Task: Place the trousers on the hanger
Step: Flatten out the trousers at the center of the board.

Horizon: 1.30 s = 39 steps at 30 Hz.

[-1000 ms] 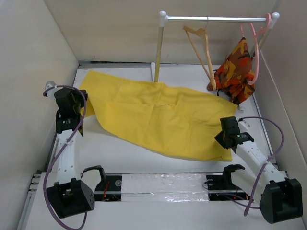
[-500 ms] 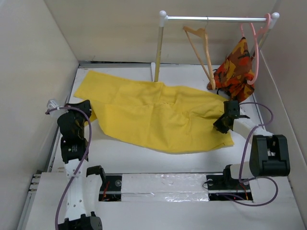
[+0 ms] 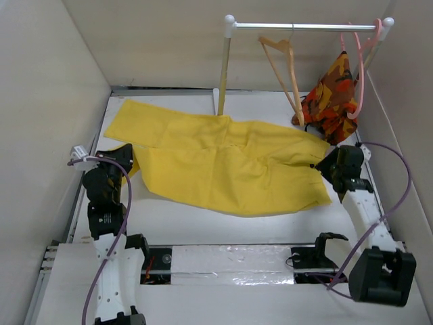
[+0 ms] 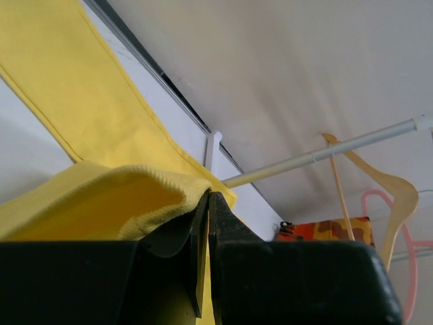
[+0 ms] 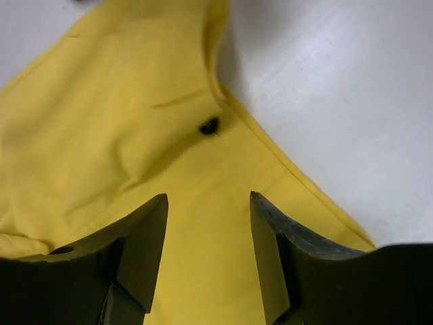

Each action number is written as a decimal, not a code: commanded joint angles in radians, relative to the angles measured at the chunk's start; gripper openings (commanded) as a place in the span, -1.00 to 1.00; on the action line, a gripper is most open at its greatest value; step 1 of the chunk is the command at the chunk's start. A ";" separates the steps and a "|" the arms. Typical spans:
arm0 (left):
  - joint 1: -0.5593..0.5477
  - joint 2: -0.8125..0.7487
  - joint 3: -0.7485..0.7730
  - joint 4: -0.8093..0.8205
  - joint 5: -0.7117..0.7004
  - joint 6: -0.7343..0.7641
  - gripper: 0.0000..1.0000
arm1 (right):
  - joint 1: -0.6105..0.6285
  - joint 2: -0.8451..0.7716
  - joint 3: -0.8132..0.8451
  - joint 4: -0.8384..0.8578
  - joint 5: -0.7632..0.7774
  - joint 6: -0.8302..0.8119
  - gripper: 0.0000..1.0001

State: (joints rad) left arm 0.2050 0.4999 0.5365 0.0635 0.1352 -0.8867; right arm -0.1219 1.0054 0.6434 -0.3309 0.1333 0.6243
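I should next move my right gripper to the near-side corner of the waistband (image 3: pixel 326 202) on the yellow trousers and close it there.
The yellow trousers (image 3: pixel 216 166) lie spread flat across the table. My left gripper (image 3: pixel 120 157) is shut on their left edge; in the left wrist view the cloth (image 4: pixel 101 203) bunches over the closed jaws of the left gripper (image 4: pixel 208 203). My right gripper (image 3: pixel 325 167) is open over the trousers' right end; the right wrist view shows the right gripper (image 5: pixel 208 203) with yellow cloth (image 5: pixel 135 122) between its spread fingers. The tan wooden hanger (image 3: pixel 287 74) hangs from the rail at the back, apart from both grippers. It also shows in the left wrist view (image 4: pixel 379 196).
A metal rail (image 3: pixel 304 27) on a white post (image 3: pixel 222 74) stands at the back. An orange-red patterned garment (image 3: pixel 331 101) hangs on a thin pink hanger (image 3: pixel 362 68) at the rail's right end. White walls enclose the table on three sides.
My right arm has swung back to the right and its gripper has let go of the trousers' right end. My left gripper has stayed at the left edge, shifting slightly.
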 commanded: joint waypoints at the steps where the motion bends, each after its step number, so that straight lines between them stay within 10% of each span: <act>1: -0.028 -0.004 0.026 0.102 0.056 -0.044 -1.00 | -0.031 -0.117 -0.140 -0.134 0.054 0.086 0.12; 17: -0.119 -0.006 0.082 0.013 -0.077 0.035 -1.00 | -0.032 -0.057 -0.191 -0.252 0.091 0.296 0.03; 24: -0.110 0.008 0.086 0.024 -0.075 0.029 -1.00 | -0.021 -0.050 -0.128 -0.279 0.146 0.288 -0.87; 39: -0.092 0.110 0.342 -0.092 -0.204 0.080 -1.00 | 0.062 -0.181 0.294 -0.642 0.295 0.009 -1.00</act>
State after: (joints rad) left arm 0.1070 0.5880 0.8036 -0.0494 -0.0376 -0.8364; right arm -0.0830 0.8928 0.9207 -0.9009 0.3740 0.7048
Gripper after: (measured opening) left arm 0.006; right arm 0.053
